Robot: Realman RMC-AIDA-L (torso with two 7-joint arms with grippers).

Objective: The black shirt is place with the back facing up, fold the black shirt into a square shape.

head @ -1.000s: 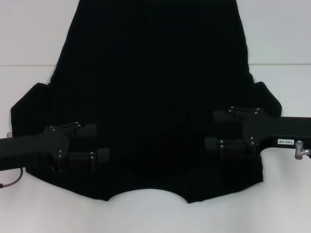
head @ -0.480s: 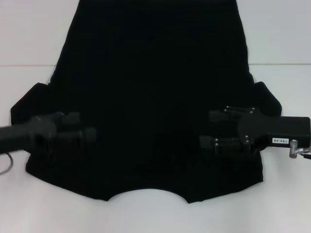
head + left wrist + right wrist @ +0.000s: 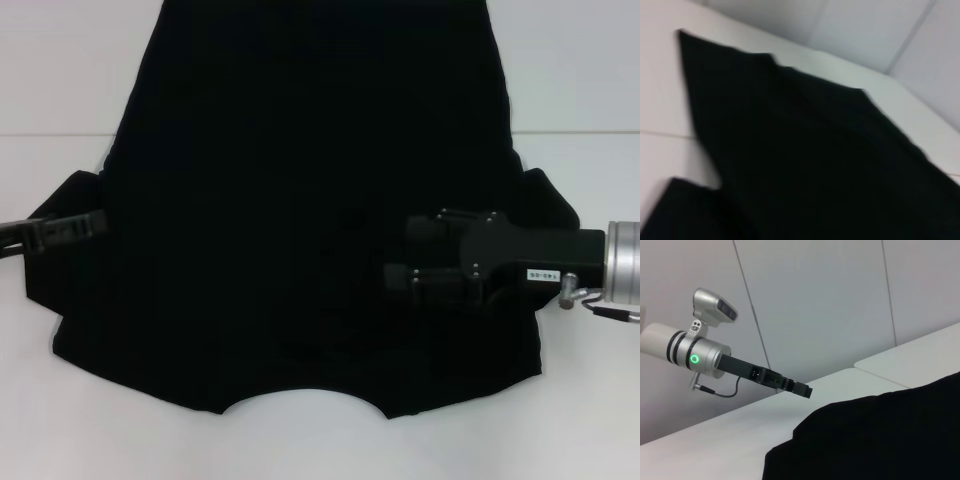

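The black shirt's sleeve is below my left gripper, which will close on its outer edge [image 3: 27,257] near the middle of the sleeve's opening.
The black shirt [image 3: 310,150] lies spread flat on the white table [image 3: 60,90], its curved neckline at the near edge and a short sleeve out to each side. My right gripper [image 3: 412,252] hovers open over the shirt's right part, just inside the right sleeve, pointing toward the middle with nothing between its fingers. My left gripper [image 3: 85,225] is at the far left, over the outer part of the left sleeve. The right wrist view shows the left gripper [image 3: 802,389] raised above the table beyond the shirt [image 3: 880,435]. The left wrist view shows the shirt, the white table and the pale wall behind it.
A seam [image 3: 50,135] runs across the white table behind the sleeves. Bare table [image 3: 590,420] borders the shirt on both sides and along the near edge. Pale wall panels [image 3: 830,300] stand behind the table.
My left gripper has pulled back leftward, from over the shirt's body to the left sleeve's outer part. My right gripper has slid inward, further over the shirt.
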